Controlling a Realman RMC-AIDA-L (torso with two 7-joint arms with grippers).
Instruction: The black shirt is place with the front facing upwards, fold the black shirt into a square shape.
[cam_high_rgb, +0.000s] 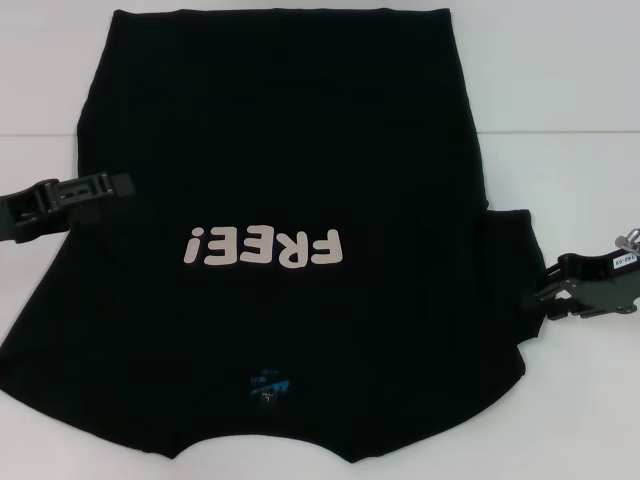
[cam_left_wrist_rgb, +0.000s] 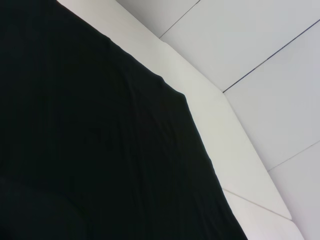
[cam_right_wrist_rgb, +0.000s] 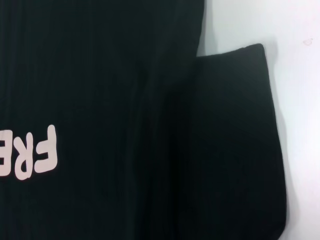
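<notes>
The sleeve at my right gripper is bunched toward the shirt's body. Next, I grab its outer edge (cam_high_rgb: 538, 246), pull it straight, then fold it inward.
The black shirt (cam_high_rgb: 300, 150) lies flat on the white table (cam_high_rgb: 560, 80), front up. Its pale "FREE!" lettering (cam_high_rgb: 262, 247) reads upside down and the blue neck label (cam_high_rgb: 268, 388) is at the near edge. My left gripper (cam_high_rgb: 122, 185) rests over the shirt's left edge, level with the chest. My right gripper (cam_high_rgb: 548, 290) sits at the outer edge of the right sleeve (cam_high_rgb: 508, 260), which sticks out sideways. The left wrist view shows the shirt's black cloth (cam_left_wrist_rgb: 90, 140) and the table (cam_left_wrist_rgb: 210, 110). In the right wrist view, the sleeve (cam_right_wrist_rgb: 235, 140) and part of the lettering (cam_right_wrist_rgb: 35, 155) appear.
Bare white tabletop (cam_high_rgb: 40, 120) surrounds the shirt on the left, right and far sides. The left wrist view shows the table's edge (cam_left_wrist_rgb: 250, 200), with pale panels (cam_left_wrist_rgb: 270, 45) beyond it. Near me, the shirt's collar edge stops just short of the bottom of the head view.
</notes>
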